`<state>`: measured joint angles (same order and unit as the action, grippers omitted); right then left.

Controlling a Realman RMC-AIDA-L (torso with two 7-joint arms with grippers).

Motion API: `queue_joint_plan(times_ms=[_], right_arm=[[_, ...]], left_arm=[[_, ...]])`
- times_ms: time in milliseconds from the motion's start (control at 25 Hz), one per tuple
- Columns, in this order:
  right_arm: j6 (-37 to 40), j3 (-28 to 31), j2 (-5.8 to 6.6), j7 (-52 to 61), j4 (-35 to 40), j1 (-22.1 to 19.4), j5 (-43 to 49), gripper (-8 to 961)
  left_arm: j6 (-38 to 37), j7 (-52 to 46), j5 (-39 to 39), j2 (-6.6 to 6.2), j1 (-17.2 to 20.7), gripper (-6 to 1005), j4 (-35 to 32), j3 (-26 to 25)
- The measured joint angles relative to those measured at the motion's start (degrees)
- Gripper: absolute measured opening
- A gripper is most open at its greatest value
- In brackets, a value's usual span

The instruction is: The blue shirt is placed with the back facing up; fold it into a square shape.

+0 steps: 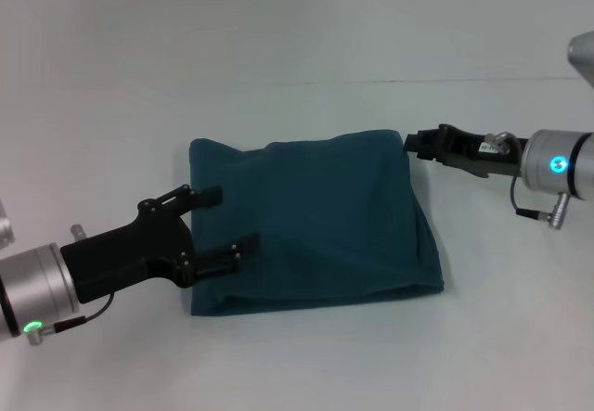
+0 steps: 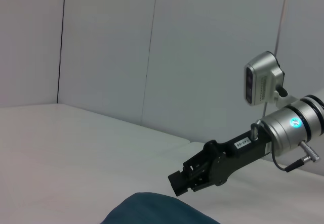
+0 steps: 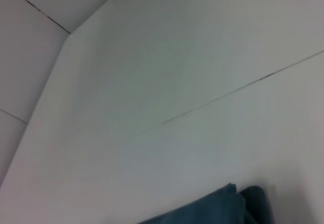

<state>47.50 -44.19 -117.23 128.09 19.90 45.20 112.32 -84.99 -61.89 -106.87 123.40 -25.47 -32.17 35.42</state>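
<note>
The blue shirt's edge angles in toward the shirt's far corner next to my right gripper, so I will grab that corner (image 1: 393, 140) farther in and pull it square.
The blue shirt (image 1: 325, 216) lies folded into a rough square on the white table. Its edge also shows in the left wrist view (image 2: 152, 211) and a corner in the right wrist view (image 3: 217, 206). My left gripper (image 1: 227, 221) is open, its two black fingers spread over the shirt's left edge with nothing between them. My right gripper (image 1: 411, 142) is at the shirt's far right corner, its tip just at the cloth. In the left wrist view the right gripper (image 2: 178, 182) hangs slightly above the fabric, fingers together and apparently holding nothing.
The white table (image 1: 297, 355) surrounds the shirt on all sides. A thin seam line (image 1: 371, 82) runs across it behind the shirt. White wall panels (image 2: 101, 57) stand at the back.
</note>
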Motion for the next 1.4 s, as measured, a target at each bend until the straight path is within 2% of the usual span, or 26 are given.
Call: queue_joint_plan(times_ms=[320,800,1040,1240,1400], right_arm=[[-4.8,-1.1,-2.11,-0.4,-0.1,0.5,0.0,292],[-6.9,-1.2,-2.74,-2.1,-2.2,2.9,-0.6,277],[-6.9,-1.2,-2.73,-4.0,-2.3,2.8,-0.6,177],[-6.8,-1.2,-2.73,-4.2,-2.2,2.7,-0.6,31],[-6.8,-1.1,-2.73,-4.2,-2.0,2.5,-0.6,36]], left_arm=[[0.1,0.2,0.0,0.00,-0.1,891,0.0,0.0],[0.8,0.3,0.0,0.00,0.0,890,0.4,0.0],[0.8,0.3,0.0,0.00,0.2,890,0.4,0.0],[0.8,0.1,0.0,0.00,0.2,890,0.4,0.0],[0.8,0.1,0.0,0.00,0.2,890,0.4,0.0]])
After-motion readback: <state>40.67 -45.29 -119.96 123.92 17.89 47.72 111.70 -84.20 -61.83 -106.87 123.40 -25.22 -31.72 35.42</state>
